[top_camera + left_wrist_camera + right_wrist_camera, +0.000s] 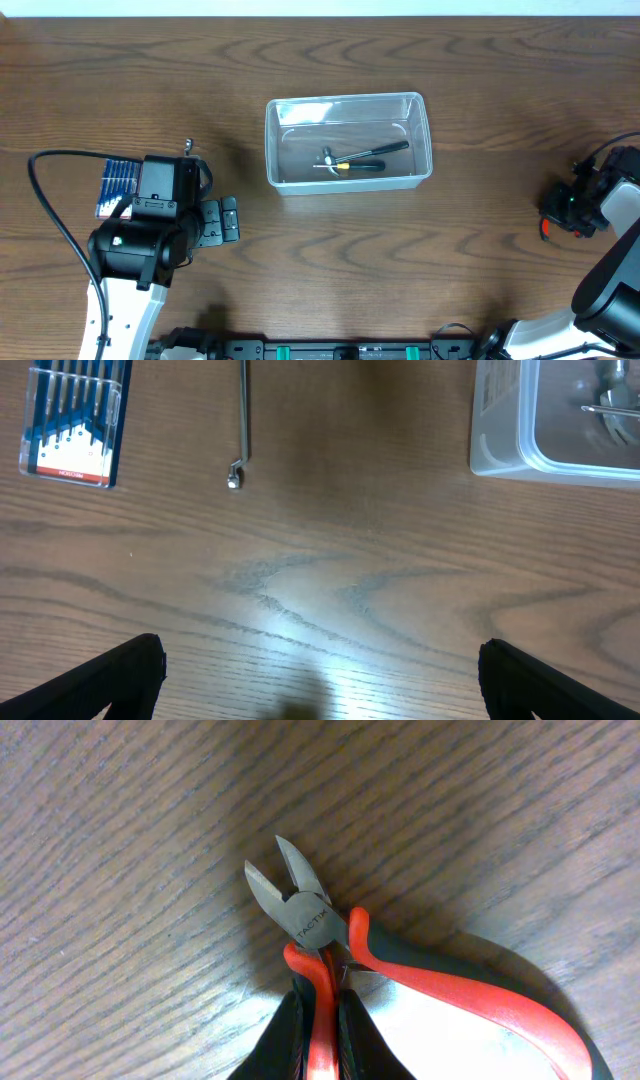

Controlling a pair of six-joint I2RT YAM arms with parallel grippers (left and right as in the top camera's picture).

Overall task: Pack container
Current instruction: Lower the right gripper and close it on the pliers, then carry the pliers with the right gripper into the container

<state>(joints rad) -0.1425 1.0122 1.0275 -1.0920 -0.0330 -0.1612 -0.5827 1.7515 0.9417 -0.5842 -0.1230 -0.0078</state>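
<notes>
My right gripper needs to let go of the side cutters on top of the black-handled tools in the clear container (353,151).
The container (345,99) is a clear plastic tub at the table's middle, holding a couple of black-handled tools (362,158); its corner (500,450) shows at the upper right of the left wrist view. Red-and-black side cutters (310,915) lie on the wood at the far right (545,228). My right gripper (320,1012) is shut on one red handle of the cutters, while the other handle splays off to the right. My left gripper (320,680) hangs open over bare wood left of the container, nothing between its fingers (130,670).
A small blue flat pack of tools (75,420) lies at the left (117,185), partly under the left arm. A thin metal rod with a bent end (243,420) lies beside it. Cables loop from the robot's arms.
</notes>
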